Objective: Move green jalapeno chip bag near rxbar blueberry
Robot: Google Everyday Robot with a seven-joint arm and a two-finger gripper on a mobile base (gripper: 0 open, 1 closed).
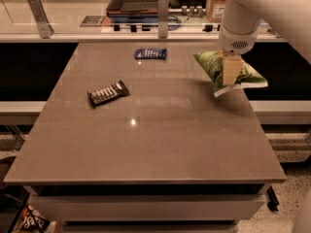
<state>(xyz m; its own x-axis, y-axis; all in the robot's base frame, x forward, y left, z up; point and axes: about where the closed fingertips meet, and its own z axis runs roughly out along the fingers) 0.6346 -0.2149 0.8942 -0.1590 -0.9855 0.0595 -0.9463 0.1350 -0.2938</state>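
My gripper is holding the green jalapeno chip bag. It will let go of the bag near the table's far edge, next to the rxbar blueberry (188, 57).
The green jalapeno chip bag (211, 66) is a crinkled light-green bag with a white edge, held lifted above the right side of the table. My gripper (231, 72) comes down from the white arm at the upper right and is shut on the bag. The rxbar blueberry (150, 54) is a small dark-blue bar lying flat near the table's far edge, to the left of the bag and apart from it.
A black bar with white print (108, 93) lies left of centre on the grey table (146, 144). Beyond the far edge runs a counter with metal posts (163, 8), a dark tray (138, 1) and a brown box (215, 1).
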